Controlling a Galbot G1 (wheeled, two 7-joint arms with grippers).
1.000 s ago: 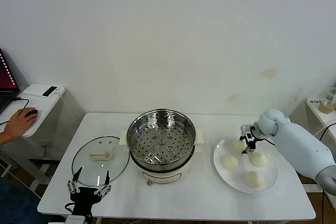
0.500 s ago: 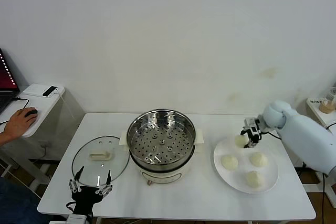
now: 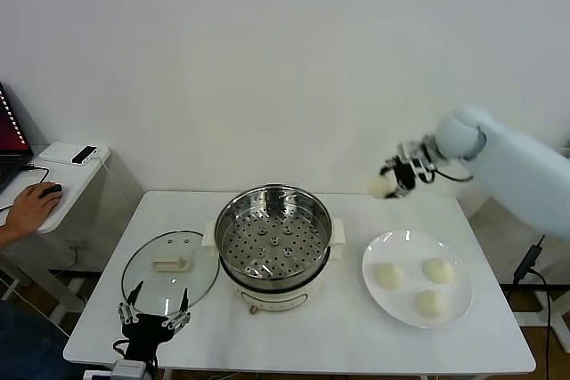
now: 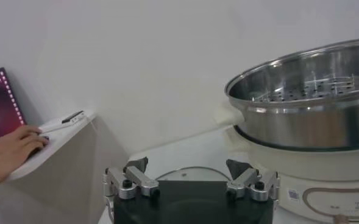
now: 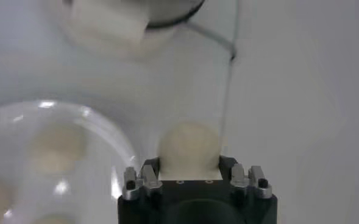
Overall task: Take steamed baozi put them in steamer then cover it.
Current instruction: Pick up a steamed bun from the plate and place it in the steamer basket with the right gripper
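Note:
The baozi, now held in the air above the table, will be let go by my right gripper on the back part of the steamer's perforated tray [image 3: 267,210], close to the rear side of the steamer.
My right gripper [image 3: 393,178] is shut on one steamed baozi [image 3: 382,187], held in the air above the table between the steamer [image 3: 273,236] and the white plate [image 3: 369,264]. The right wrist view shows that cream bun [image 5: 189,146] filling the right gripper [image 5: 189,163]. Three more baozi [image 3: 389,275] lie on the plate. The steel steamer's perforated tray holds nothing. The glass cover [image 3: 170,266] lies flat on the table left of the steamer. My left gripper [image 3: 151,305] waits open at the front edge near the cover, and its wrist view shows the left gripper [image 4: 187,165] open beside the steamer [image 4: 307,109].
A person's hand [image 3: 29,208] rests on a mouse on a small side table [image 3: 76,171] at the far left, beside a laptop [image 3: 7,144]. The white wall stands close behind the table.
My right gripper has lifted one baozi off the plate and carried it up and slightly left, toward the steamer. The left arm has stayed put.

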